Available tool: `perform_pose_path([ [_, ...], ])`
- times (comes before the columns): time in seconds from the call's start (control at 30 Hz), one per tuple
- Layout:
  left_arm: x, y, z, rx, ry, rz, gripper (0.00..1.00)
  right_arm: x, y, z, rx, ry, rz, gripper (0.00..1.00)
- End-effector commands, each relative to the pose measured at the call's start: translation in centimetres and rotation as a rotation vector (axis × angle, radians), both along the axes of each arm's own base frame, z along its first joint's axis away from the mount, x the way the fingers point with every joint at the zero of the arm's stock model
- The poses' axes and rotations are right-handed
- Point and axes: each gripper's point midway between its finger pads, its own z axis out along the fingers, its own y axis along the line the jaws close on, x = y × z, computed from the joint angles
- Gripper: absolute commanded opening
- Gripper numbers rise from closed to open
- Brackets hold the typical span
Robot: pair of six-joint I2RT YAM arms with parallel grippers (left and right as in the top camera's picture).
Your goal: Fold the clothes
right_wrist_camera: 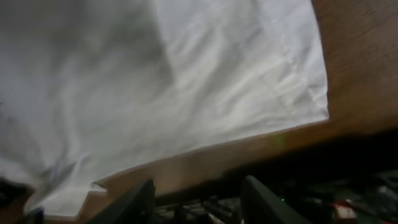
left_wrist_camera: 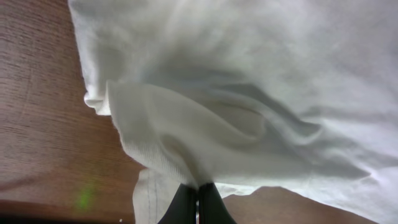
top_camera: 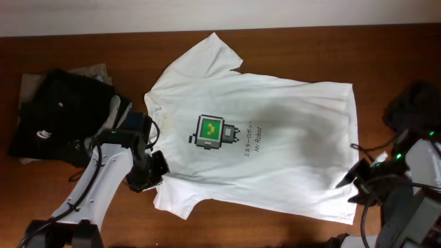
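Observation:
The left gripper holds the T-shirt's near shoulder, but the T-shirt's near hem corner lies loose, so the robot's right gripper should pinch that corner [right_wrist_camera: 322,116] before both fold.
The clothes at hand are a white T-shirt [top_camera: 289,138] spread flat on the wooden table, its green-and-grey chest print [top_camera: 210,132] facing up. My left gripper [top_camera: 158,167] is at the shirt's near-left shoulder. In the left wrist view it [left_wrist_camera: 198,188] is shut on a bunched fold of the white T-shirt [left_wrist_camera: 249,112], which puckers up into the jaws. My right gripper [top_camera: 355,182] sits at the hem's near-right corner. The right wrist view shows it [right_wrist_camera: 199,182] open, with nothing between its fingers [right_wrist_camera: 134,202]; the shirt's hem [right_wrist_camera: 236,134] lies just beyond them.
A pile of black and khaki garments [top_camera: 58,114] lies at the left of the table [top_camera: 83,48]. Another dark garment [top_camera: 417,110] is heaped at the right edge. Bare wood [left_wrist_camera: 43,124] shows beside the sleeve.

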Motion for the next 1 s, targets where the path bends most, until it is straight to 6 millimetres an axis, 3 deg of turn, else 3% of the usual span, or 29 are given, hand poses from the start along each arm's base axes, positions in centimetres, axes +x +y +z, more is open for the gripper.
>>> perform_pose_path([
  [0.0,0.3,0.1,0.4,0.008,-0.025,-0.019,0.0,-2.5,-0.2,-1.8,-0.078,0.135,-0.093,0.49],
  [0.13,0.4,0.4,0.4,0.02,-0.034,-0.041,0.0,-4.5,-2.1,-3.4,-0.243,0.254,-0.195,0.68],
  [0.27,0.5,0.4,0.4,0.021,-0.038,-0.041,0.0,-5.9,-2.2,-5.3,-0.303,0.286,-0.226,0.71],
  [0.4,0.5,0.4,0.4,0.019,-0.041,-0.067,0.0,-5.8,-2.2,-6.0,-0.307,0.27,-0.231,0.7],
  [0.47,0.5,0.4,0.4,0.02,-0.041,-0.067,0.0,-5.6,-2.0,-6.5,-0.298,0.248,-0.241,0.43],
  [0.5,0.5,0.4,0.4,0.02,-0.041,-0.067,0.0,-5.6,-1.9,-6.7,-0.297,0.243,-0.243,0.41],
  [0.53,0.5,0.4,0.4,0.02,-0.041,-0.067,0.0,-5.6,-1.8,-6.8,-0.294,0.242,-0.244,0.59],
  [0.57,0.5,0.4,0.4,0.02,-0.041,-0.067,0.0,-5.7,-1.7,-6.8,-0.291,0.245,-0.244,0.62],
  [0.7,0.5,0.4,0.4,0.02,-0.041,-0.067,0.0,-5.7,-1.0,-7.8,-0.268,0.215,-0.247,0.64],
  [0.73,0.5,0.4,0.4,0.02,-0.041,-0.067,0.0,-5.7,-1.1,-7.9,-0.272,0.213,-0.247,0.6],
  [0.77,0.5,0.4,0.4,0.02,-0.041,-0.067,0.0,-5.6,-1.2,-7.9,-0.28,0.214,-0.257,0.46],
  [0.93,0.5,0.4,0.4,0.02,-0.041,-0.065,0.0,-5.4,-1.2,-8.6,-0.287,0.194,-0.28,0.42],
  [0.97,0.5,0.4,0.4,0.02,-0.041,-0.065,0.0,-5.4,-1.2,-8.5,-0.286,0.194,-0.279,0.35],
])
